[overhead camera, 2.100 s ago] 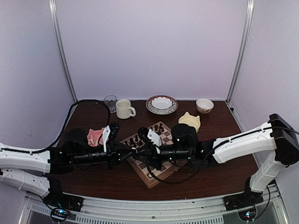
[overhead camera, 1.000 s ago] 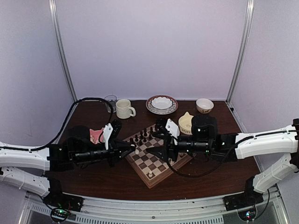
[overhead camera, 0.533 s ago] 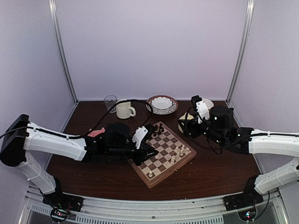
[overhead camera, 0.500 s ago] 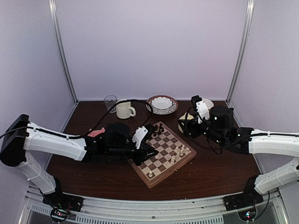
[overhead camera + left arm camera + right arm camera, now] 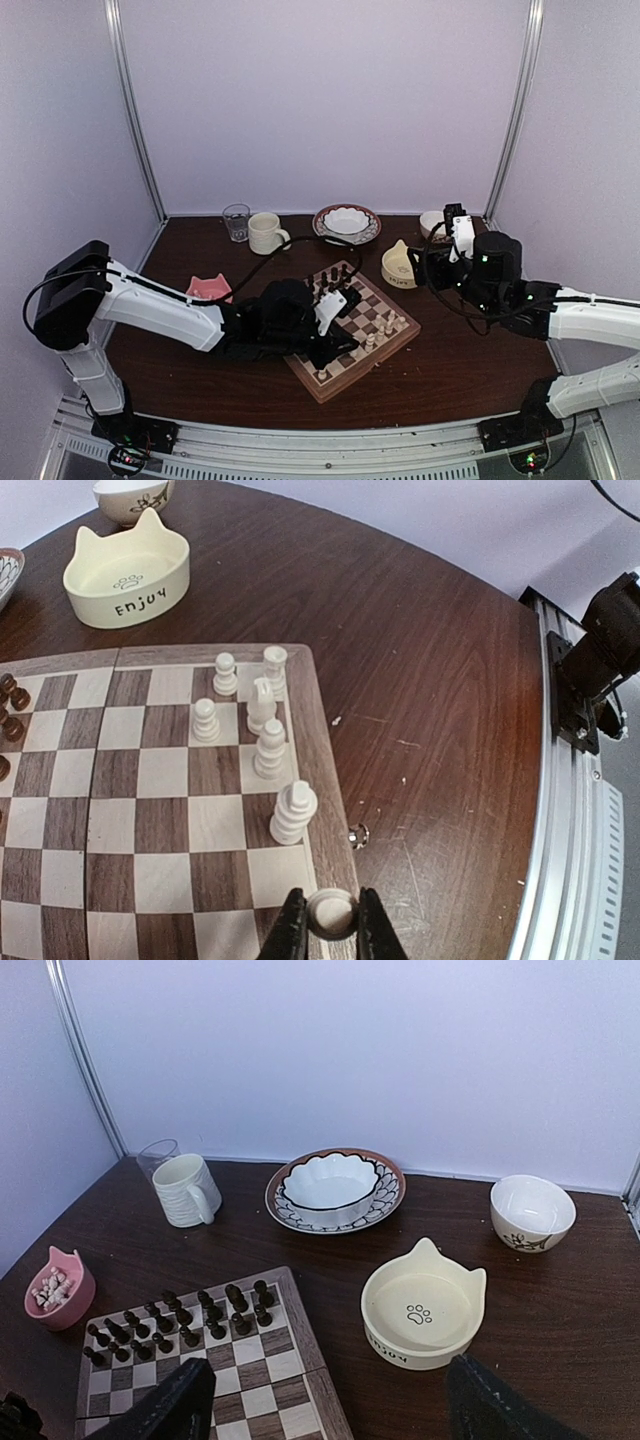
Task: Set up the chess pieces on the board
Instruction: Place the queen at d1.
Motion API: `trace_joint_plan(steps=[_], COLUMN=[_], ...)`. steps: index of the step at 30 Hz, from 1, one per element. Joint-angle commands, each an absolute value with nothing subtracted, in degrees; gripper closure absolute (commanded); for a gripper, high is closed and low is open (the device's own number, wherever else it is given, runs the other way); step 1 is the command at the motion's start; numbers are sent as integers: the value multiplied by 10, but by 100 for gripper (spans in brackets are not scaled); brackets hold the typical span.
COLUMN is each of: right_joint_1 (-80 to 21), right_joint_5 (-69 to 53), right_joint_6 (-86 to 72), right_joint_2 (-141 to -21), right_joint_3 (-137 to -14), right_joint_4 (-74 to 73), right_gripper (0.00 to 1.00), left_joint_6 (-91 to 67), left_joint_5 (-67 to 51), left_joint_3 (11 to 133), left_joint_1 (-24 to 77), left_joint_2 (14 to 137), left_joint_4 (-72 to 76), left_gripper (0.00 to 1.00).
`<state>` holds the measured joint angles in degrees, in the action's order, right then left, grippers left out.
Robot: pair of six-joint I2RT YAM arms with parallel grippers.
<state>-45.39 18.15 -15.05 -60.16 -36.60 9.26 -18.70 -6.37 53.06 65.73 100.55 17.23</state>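
The cream piece, now held over the board's rim, will be let go by my left gripper on the empty light square (image 5: 360, 352) (image 5: 282, 877) between the tallest cream piece and the board's near corner.
The board (image 5: 366, 368) lies angled at the table's middle, with dark pieces along its far side. Several cream chess pieces (image 5: 269, 748) stand in the squares by the board's (image 5: 318, 770) right rim. My left gripper (image 5: 333, 920) is shut on one cream piece (image 5: 333, 914), its round top facing the camera, right over that rim. In the top view the left gripper (image 5: 345, 350) hangs low over the board's near-right side. My right gripper (image 5: 328, 1363) is open, holds nothing, and is raised off the board's (image 5: 255, 1375) far-right corner, near the cream cat bowl (image 5: 422, 1305).
A pink cat bowl (image 5: 58, 1287) holding small cream pieces sits left of the board. Along the back stand a glass (image 5: 155, 1155), a mug (image 5: 187, 1190), a patterned plate with a white bowl (image 5: 335, 1185) and a small bowl (image 5: 532, 1210). A tiny metal bit (image 5: 358, 834) lies beside the rim.
The left arm has reached farther right across the board. The right arm has drawn back to the right, off the board and higher, with its jaws wide.
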Motion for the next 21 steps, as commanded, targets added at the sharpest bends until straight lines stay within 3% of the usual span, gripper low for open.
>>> trace_joint_plan(steps=[1,21], right_joint_1=[-451,-451], right_joint_5=[195,170], right_joint_6=[-156,-150], right_joint_2=[-591,-597], right_joint_3=[-356,-353], right_joint_4=[115,129], right_gripper=[17,18], left_joint_6=[-174,-161], left_joint_5=[-64,-66], left_joint_3=[539,571], left_joint_1=[662,663], left_joint_2=[1022,1073], left_joint_4=[230,231], left_gripper=[100,100])
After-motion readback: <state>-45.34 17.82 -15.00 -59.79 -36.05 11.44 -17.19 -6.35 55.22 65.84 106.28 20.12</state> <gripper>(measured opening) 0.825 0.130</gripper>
